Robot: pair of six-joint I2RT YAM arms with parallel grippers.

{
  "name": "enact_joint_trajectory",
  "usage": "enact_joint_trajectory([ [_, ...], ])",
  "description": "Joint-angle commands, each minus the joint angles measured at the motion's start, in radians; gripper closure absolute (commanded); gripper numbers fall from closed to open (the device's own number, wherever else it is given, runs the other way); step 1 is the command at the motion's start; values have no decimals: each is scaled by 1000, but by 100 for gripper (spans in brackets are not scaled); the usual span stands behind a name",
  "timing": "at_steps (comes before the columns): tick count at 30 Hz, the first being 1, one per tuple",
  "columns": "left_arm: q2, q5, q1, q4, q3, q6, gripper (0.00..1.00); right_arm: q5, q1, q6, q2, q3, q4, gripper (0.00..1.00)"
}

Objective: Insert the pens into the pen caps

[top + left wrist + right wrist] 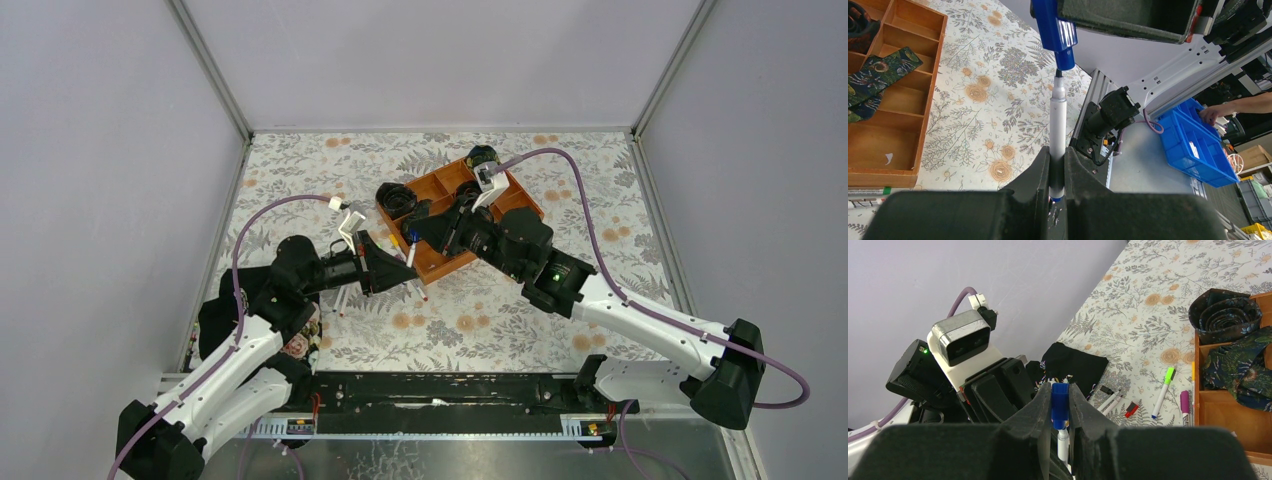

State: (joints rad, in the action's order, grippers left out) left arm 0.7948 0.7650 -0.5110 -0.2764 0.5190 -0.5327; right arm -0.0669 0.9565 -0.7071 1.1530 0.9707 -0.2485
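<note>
The robot's left gripper needs to release the pen with the white body on the floral table cover (399, 293) beside the magenta-capped pen, near the wooden tray.
My left gripper (1058, 165) is shut on a white-barrelled pen (1058, 115) with a blue end, held upright between the fingers. My right gripper (1060, 400) is shut on a blue pen cap (1060, 405). The pen's tip sits right at the cap's mouth (1064, 61), and whether it is inside I cannot tell. In the top view the two grippers meet in front of the wooden tray, left (398, 265) and right (418, 236). More pens lie on the table: a green-capped one (1163, 385), a magenta-capped one (1185, 402), two uncapped ones, and a loose red cap (1131, 409).
A wooden compartment tray (440, 262) holds dark rolled fabric pieces (1225, 315). A black cloth (1073, 365) lies on the floral table cover near the left arm. The black rail (450, 390) runs along the near edge. A blue bin (1198, 145) stands off the table.
</note>
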Motion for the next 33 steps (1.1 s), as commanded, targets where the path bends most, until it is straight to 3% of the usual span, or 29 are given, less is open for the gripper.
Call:
enact_joint_trajectory([
  [1, -17, -5, -8, -11, 3, 22, 100, -15, 4, 5, -11, 8, -51, 100],
  [33, -35, -62, -8, -22, -3, -2, 100, 70, 13, -71, -53, -127, -118, 100],
])
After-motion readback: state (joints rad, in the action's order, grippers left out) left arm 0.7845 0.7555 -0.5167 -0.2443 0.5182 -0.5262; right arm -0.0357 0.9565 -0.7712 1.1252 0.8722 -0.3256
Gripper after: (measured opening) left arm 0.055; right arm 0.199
